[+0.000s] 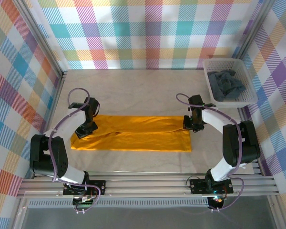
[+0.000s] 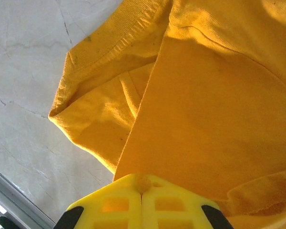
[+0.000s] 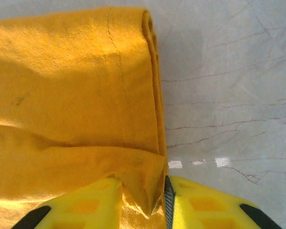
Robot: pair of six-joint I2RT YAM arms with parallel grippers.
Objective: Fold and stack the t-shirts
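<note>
My left gripper is already over the left end of the orange band (image 1: 92, 147), with cloth between its fingers. It will let go there.
The mustard-orange t-shirt (image 1: 133, 134) lies folded into a long band across the middle of the table. My left gripper (image 1: 86, 130) is at its left end. In the left wrist view its yellow jaws (image 2: 143, 188) meet, pinching a small nub of the orange cloth (image 2: 205, 119). My right gripper (image 1: 193, 126) is at the band's right end. In the right wrist view its jaws (image 3: 142, 187) stand apart, and a loose fold of the orange cloth (image 3: 76, 95) lies between them. The dark slate-grey t-shirt (image 1: 227, 85) lies crumpled in the basket.
The white lattice basket (image 1: 224, 60) stands at the back right corner. Checked cloth walls surround the table on three sides. Bare pale tabletop (image 1: 143, 90) lies behind the orange band, and more in front of it.
</note>
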